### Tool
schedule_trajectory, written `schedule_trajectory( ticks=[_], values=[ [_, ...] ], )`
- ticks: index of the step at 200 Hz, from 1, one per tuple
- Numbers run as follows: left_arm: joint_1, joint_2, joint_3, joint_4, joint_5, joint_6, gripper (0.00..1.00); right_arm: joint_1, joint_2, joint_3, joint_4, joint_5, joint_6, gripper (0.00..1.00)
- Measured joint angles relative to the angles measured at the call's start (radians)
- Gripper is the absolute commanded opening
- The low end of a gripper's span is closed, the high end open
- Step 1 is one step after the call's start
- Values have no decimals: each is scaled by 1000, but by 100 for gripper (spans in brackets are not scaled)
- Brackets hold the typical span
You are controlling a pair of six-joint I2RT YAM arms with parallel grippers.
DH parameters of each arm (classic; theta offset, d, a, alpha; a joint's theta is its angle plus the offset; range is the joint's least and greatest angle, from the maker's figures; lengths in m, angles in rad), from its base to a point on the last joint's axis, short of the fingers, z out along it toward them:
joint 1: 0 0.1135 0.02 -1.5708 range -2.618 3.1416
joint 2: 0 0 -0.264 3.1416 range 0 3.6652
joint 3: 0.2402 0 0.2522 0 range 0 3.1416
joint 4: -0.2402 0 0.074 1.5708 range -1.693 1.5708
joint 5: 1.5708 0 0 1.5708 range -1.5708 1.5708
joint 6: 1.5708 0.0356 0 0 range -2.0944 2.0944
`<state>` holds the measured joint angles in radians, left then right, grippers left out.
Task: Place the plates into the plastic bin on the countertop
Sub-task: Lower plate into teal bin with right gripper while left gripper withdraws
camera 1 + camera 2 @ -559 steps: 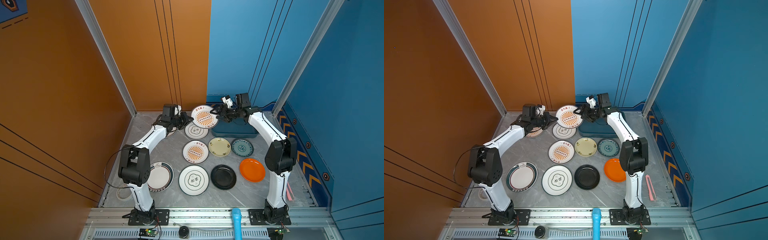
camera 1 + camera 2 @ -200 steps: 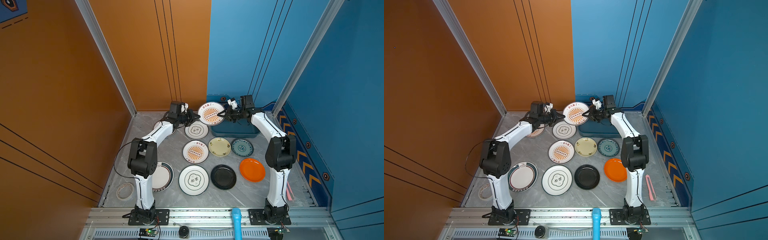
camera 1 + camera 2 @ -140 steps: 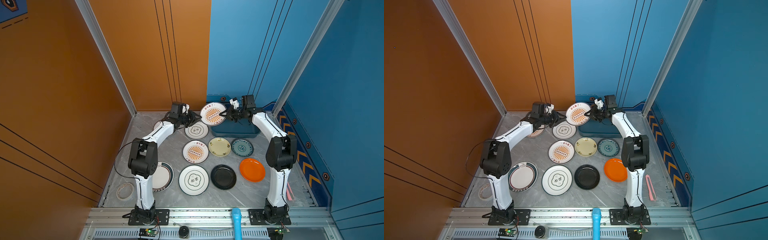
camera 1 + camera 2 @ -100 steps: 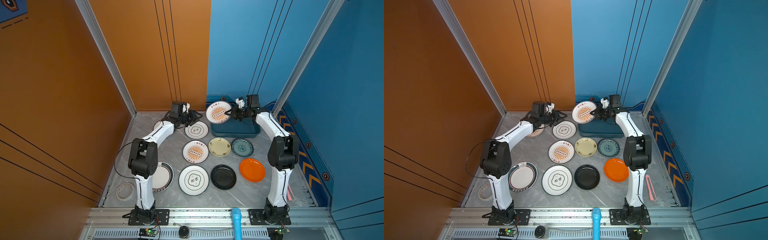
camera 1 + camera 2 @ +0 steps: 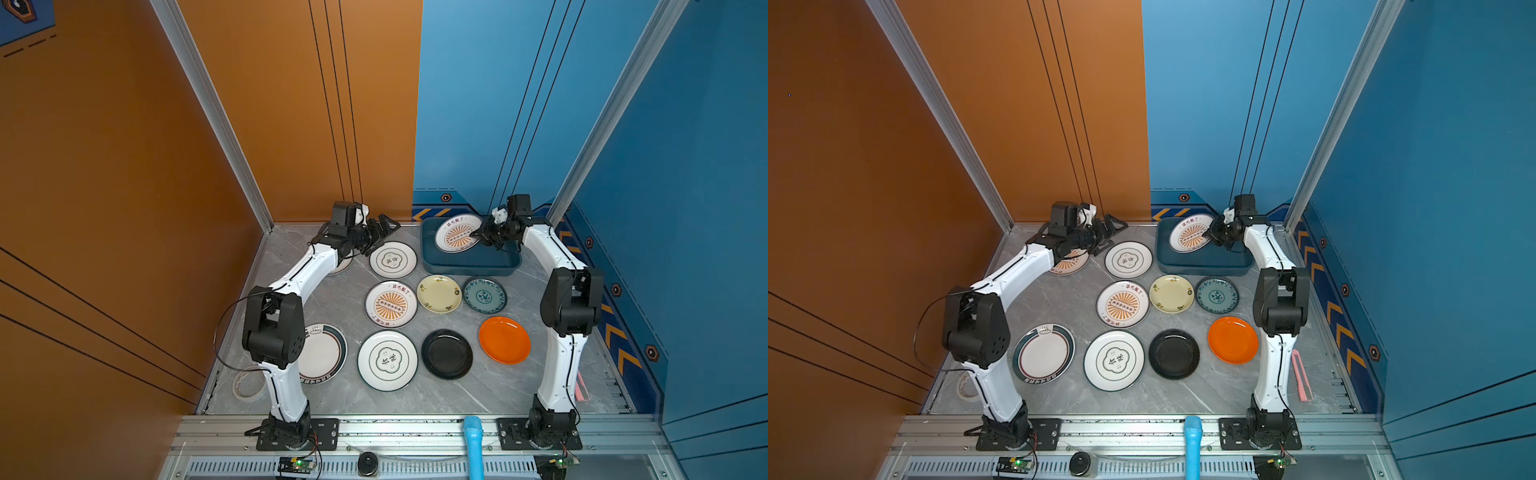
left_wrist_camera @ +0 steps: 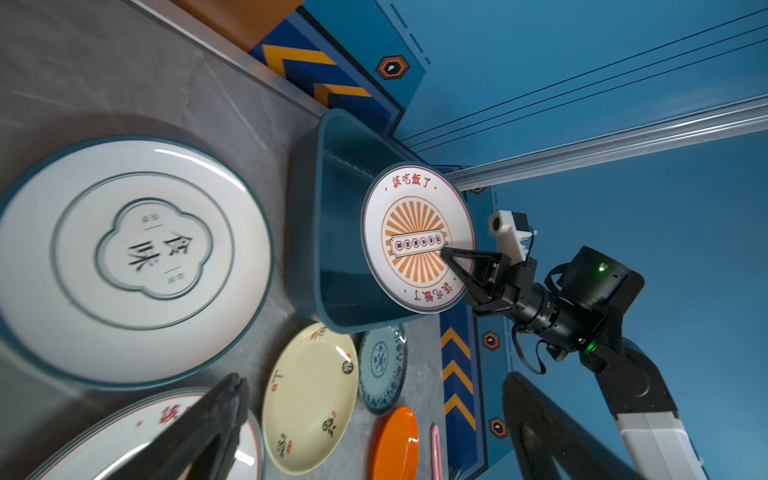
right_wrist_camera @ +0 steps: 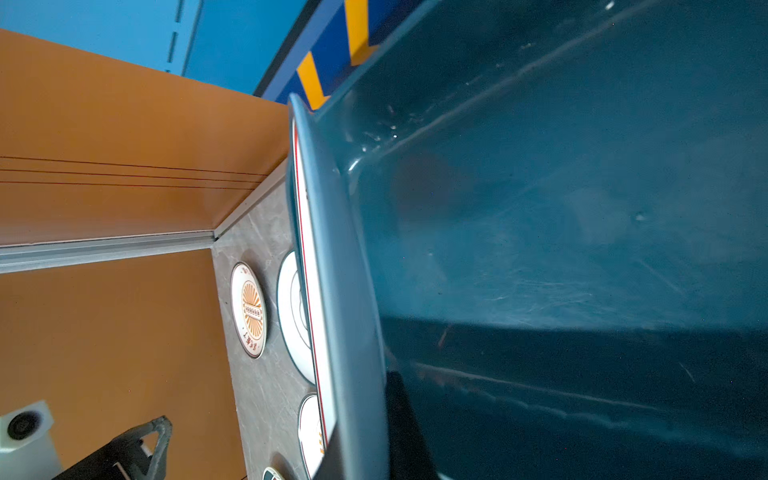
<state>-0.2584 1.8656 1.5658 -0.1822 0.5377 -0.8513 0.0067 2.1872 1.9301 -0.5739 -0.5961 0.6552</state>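
My right gripper will release the white sunburst plate on the bottom of the bin, at the end [image 5: 449,246] [image 7: 480,244] next to the green-emblem plate. The sunburst plate is now tilted over the bin.
My right gripper [image 5: 478,236] is shut on the rim of a white plate with an orange sunburst [image 5: 455,235], held tilted over the left half of the dark teal plastic bin [image 5: 469,266] at the back of the countertop. The right wrist view shows this plate [image 7: 328,249] edge-on against the bin's inside [image 7: 540,249]. In the left wrist view the plate [image 6: 411,216] faces me above the bin [image 6: 332,208]. My left gripper [image 5: 384,230] stands open and empty at the back left, just above a green-emblem plate [image 5: 392,259].
Several plates lie on the grey countertop: sunburst [image 5: 390,305], cream [image 5: 439,294], teal-patterned [image 5: 485,295], orange [image 5: 504,340], black [image 5: 446,354], green-emblem [image 5: 387,360], dark-rimmed [image 5: 324,353], another sunburst [image 5: 1069,262] under the left arm. A tape roll [image 5: 249,384] lies front left, a pink tool [image 5: 1301,376] far right.
The left gripper let go of the sunburst plate and opened wide. The right gripper carried the plate rightward, away from the left gripper, to above the bin.
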Motion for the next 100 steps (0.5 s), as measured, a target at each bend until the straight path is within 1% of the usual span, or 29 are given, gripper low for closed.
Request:
schedule_trajectory(
  ticks=[28,65,82,100],
  values=[
    [1,-8,-1,-114,-55,51,98,-2,68,31,-29,5,-1,0],
    [2,-36,-32,-203,-74,107,98,-1,141,85,-50,8,0,0],
    [5,-72,-72,-216,-93,126,98,-1,160,103,-56,10,0,0],
    [17,-124,-130,-204,-100,118,98,-1,176,119,-64,11,1,0]
  ],
)
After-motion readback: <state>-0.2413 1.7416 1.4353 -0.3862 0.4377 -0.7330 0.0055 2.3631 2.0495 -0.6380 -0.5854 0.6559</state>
